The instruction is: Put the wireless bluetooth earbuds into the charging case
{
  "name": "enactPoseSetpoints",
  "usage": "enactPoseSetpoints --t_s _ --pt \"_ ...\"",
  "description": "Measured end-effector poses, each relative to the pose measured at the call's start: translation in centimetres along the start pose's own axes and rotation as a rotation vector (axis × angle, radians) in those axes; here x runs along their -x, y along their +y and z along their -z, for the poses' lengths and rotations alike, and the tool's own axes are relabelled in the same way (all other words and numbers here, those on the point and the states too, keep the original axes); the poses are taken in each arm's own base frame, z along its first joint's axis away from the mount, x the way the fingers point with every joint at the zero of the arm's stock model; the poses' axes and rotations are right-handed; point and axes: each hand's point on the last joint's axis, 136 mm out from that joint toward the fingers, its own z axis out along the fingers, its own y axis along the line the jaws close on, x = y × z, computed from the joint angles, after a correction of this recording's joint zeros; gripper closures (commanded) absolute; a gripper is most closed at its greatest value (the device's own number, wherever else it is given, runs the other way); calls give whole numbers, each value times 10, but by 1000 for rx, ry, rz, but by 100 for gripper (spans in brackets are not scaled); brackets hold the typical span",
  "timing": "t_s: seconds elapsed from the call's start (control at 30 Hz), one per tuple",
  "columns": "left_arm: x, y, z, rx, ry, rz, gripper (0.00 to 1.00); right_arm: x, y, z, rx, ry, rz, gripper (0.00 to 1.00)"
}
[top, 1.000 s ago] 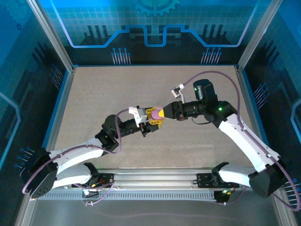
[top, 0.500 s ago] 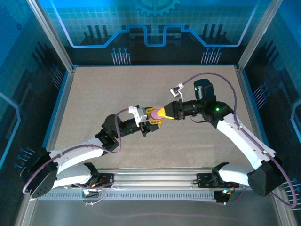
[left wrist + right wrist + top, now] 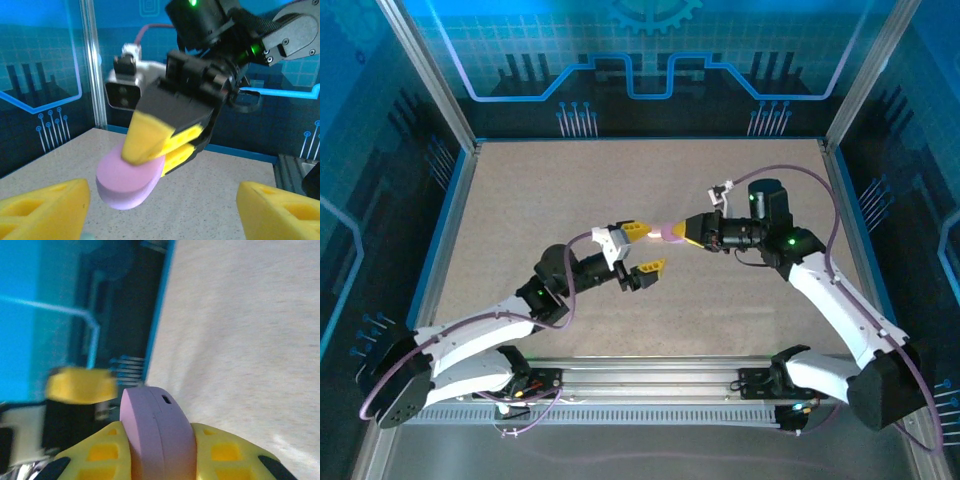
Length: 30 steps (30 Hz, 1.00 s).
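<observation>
Next, my right gripper lets go of the charging case on the bare tabletop (image 3: 671, 257) beside my left gripper's front yellow fingertip. The case is now held above the table's middle.
The charging case (image 3: 670, 231) is a closed purple pebble held flat above the table's middle. My right gripper (image 3: 682, 231) is shut on it, yellow fingers (image 3: 145, 137) pinching its top and bottom faces. In the right wrist view the case (image 3: 157, 430) sits edge-on between the pads, with its seam and a small port showing. My left gripper (image 3: 644, 248) stands open just left of the case, its fingers (image 3: 47, 210) spread wide and apart from it. The earbuds are out of view; a tiny pale teal speck (image 3: 85, 236) by the left finger is too small to identify.
Bare speckled tabletop (image 3: 570, 190) lies around both arms. Blue-edged enclosure walls (image 3: 450, 220) and metal posts bound the table on the left, right and back. The right arm's wrist camera and cable (image 3: 125, 85) face my left gripper closely.
My left gripper has opened and let go of the case. The right gripper has pulled back a little to the right with the case in it.
</observation>
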Motion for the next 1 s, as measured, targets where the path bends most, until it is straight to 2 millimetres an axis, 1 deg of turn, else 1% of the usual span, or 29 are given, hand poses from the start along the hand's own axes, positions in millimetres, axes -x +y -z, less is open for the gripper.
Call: enactPoseSetpoints --t_s 0.1,0.27,0.33,0.4,0.5,0.57,0.6,0.63,0.7,0.73,0.77,0.87,1.0 --pt "0 2 8 29 -1 1 19 -2 -46 -13 -127 -12 -62 90" --pt "3 11 18 97 4 3 16 -22 -143 -51 -321 81 -245 89" --pt "4 14 20 118 8 4 15 -30 -170 -64 -364 117 -299 89" --pt "3 16 22 132 16 6 15 -34 -187 -74 -386 135 -319 89" --pt "-1 18 24 146 35 11 14 -35 -202 -90 -403 151 -324 88" --pt "-3 19 24 153 46 13 14 -30 -202 -101 -388 156 -310 87" --pt "-4 19 25 155 50 14 13 -23 -200 -108 -380 150 -292 86" --pt "-5 20 25 158 54 15 14 -17 -199 -115 -372 143 -277 82" --pt "-7 20 26 161 61 17 13 -10 -199 -124 -362 137 -261 73" --pt "-8 20 26 162 66 17 13 -8 -199 -127 -358 135 -255 72" --pt "-9 20 26 163 70 19 13 -6 -199 -127 -360 131 -249 70" --pt "-10 22 28 176 78 19 12 -5 -200 -126 -383 122 -227 59" --pt "-11 25 29 194 82 19 12 -3 -203 -112 -462 99 -190 50"
